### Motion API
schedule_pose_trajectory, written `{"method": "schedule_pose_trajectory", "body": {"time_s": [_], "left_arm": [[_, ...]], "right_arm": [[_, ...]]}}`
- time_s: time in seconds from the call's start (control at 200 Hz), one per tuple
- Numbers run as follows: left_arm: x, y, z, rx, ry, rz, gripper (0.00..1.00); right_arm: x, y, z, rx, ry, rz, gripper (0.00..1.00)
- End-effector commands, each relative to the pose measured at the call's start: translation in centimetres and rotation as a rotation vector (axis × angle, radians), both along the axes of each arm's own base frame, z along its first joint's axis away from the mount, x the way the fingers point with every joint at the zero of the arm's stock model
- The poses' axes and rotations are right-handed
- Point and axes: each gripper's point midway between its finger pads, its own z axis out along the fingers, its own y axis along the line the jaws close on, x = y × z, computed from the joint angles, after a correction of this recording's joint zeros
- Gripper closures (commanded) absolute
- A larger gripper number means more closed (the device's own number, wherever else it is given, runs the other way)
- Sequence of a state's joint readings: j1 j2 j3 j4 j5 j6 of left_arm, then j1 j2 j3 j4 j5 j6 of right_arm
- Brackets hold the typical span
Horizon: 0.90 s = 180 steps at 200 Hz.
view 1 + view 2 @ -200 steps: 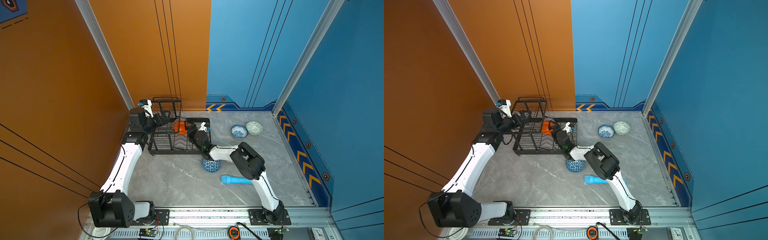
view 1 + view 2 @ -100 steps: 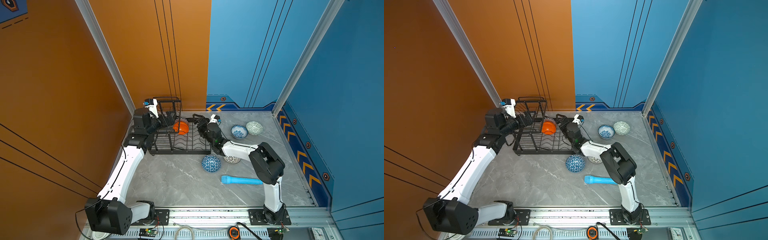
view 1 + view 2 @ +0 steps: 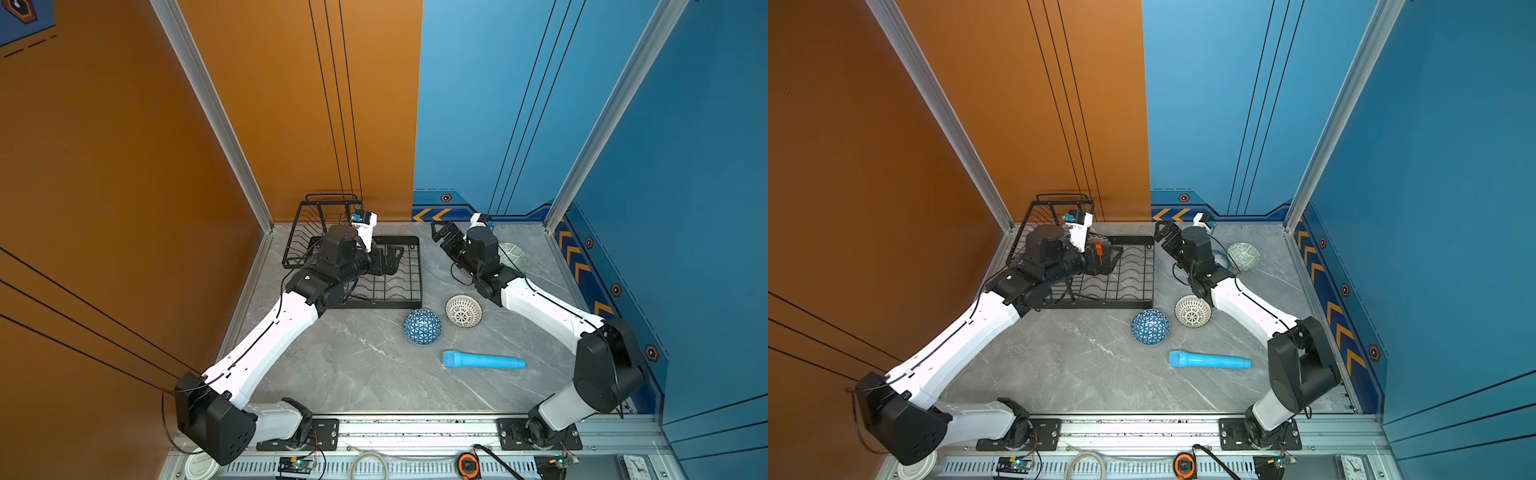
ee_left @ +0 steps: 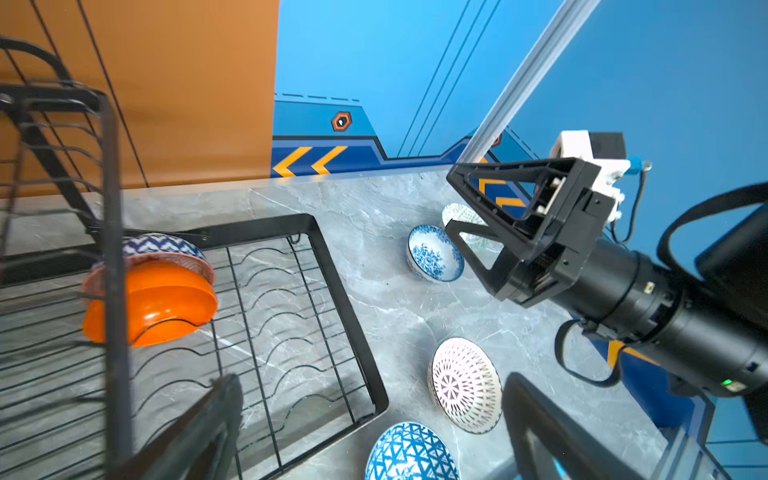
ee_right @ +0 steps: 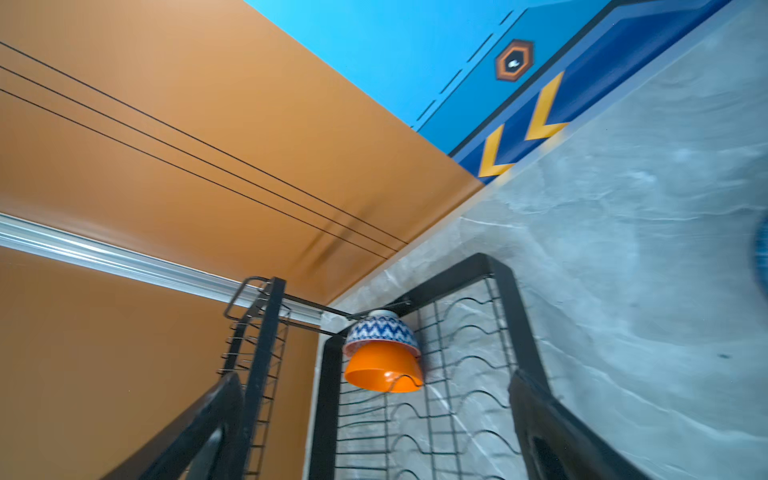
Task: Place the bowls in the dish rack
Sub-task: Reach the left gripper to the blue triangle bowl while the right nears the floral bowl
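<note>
The blue triangle bowl is next, and my left gripper should move to it and close on the bowl's rim (image 3: 404,327) (image 4: 368,468), on the side away from the white dotted bowl.
The black wire dish rack (image 3: 419,272) (image 3: 1152,270) stands at the far left. In its lower tray a plain orange bowl (image 4: 153,303) (image 5: 382,370) leans on edge against a blue-zigzag bowl (image 4: 162,245) (image 5: 380,328). My left gripper (image 3: 388,259) (image 4: 372,380) hangs open and empty over the tray. My right gripper (image 3: 440,235) (image 5: 372,382) is open and empty right of the rack, facing it. On the table lie the blue triangle bowl (image 3: 422,327) (image 3: 1150,327), white dotted bowl (image 3: 463,311) (image 3: 1192,311), floral bowl (image 4: 434,253) and pale green bowl (image 3: 512,253) (image 3: 1244,255).
A light blue cylinder (image 3: 482,360) (image 3: 1208,360) lies on the grey table in front of the bowls. The rack's raised basket (image 3: 328,208) stands against the orange wall. The walls close in at the back and on both sides.
My right gripper has pulled back from the orange bowl in the rack, out to the right, uncovering the dotted bowl. My left gripper has swung from the raised basket over the lower tray.
</note>
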State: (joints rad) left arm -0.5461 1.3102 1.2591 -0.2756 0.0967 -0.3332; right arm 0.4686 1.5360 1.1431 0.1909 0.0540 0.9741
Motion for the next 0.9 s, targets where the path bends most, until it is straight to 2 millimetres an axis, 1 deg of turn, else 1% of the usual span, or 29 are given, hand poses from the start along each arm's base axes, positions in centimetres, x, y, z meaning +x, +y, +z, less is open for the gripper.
{"method": "schedule_pose_trajectory", "body": {"time_s": [0.0, 0.095, 0.17, 0.235, 0.39, 0.42, 0.445, 0.45, 0.46, 0.505, 0.706, 0.896], "left_arm": [[-1.1, -1.3, -2.2, 0.07, 0.038, 0.009, 0.02], [-2.4, -3.1, -4.6, 0.081, 0.096, -0.011, 0.02], [-3.5, -4.4, -6.7, 0.122, 0.125, -0.028, 0.02], [-4.2, -4.8, -8.4, 0.149, 0.149, -0.021, 0.02], [-5.2, -5.2, -12.3, 0.132, 0.232, 0.019, 0.02], [-5.4, -5.2, -12.9, 0.129, 0.24, 0.029, 0.02], [-5.4, -5.3, -13.0, 0.121, 0.242, 0.041, 0.02], [-5.6, -5.2, -13.7, 0.13, 0.253, 0.044, 0.02], [-5.8, -5.1, -14.3, 0.137, 0.264, 0.047, 0.02], [-6.2, -5.0, -15.5, 0.139, 0.289, 0.063, 0.02], [-7.1, -4.0, -19.1, 0.124, 0.377, 0.163, 0.01], [-6.9, -3.8, -21.7, 0.152, 0.437, 0.224, 0.01]], "right_arm": [[-2.4, -3.0, -1.2, -0.219, 0.055, -0.001, 0.0], [-3.9, -4.6, -0.5, -0.322, 0.051, 0.008, 0.0], [-4.7, -5.4, -0.8, -0.351, 0.071, 0.029, 0.0], [-5.5, -6.1, -1.5, -0.365, 0.098, 0.049, 0.0], [-7.1, -7.0, -3.2, -0.408, 0.153, 0.07, 0.0], [-7.4, -7.1, -3.6, -0.407, 0.162, 0.073, 0.0], [-7.5, -7.2, -3.9, -0.403, 0.167, 0.078, 0.0], [-7.5, -7.2, -3.9, -0.403, 0.167, 0.078, 0.0], [-7.7, -7.3, -4.0, -0.399, 0.17, 0.081, 0.0], [-8.0, -7.3, -4.5, -0.39, 0.182, 0.095, 0.0], [-9.2, -7.6, -6.0, -0.397, 0.209, 0.128, 0.0], [-9.2, -7.5, -7.0, -0.387, 0.23, 0.144, 0.0]]}}
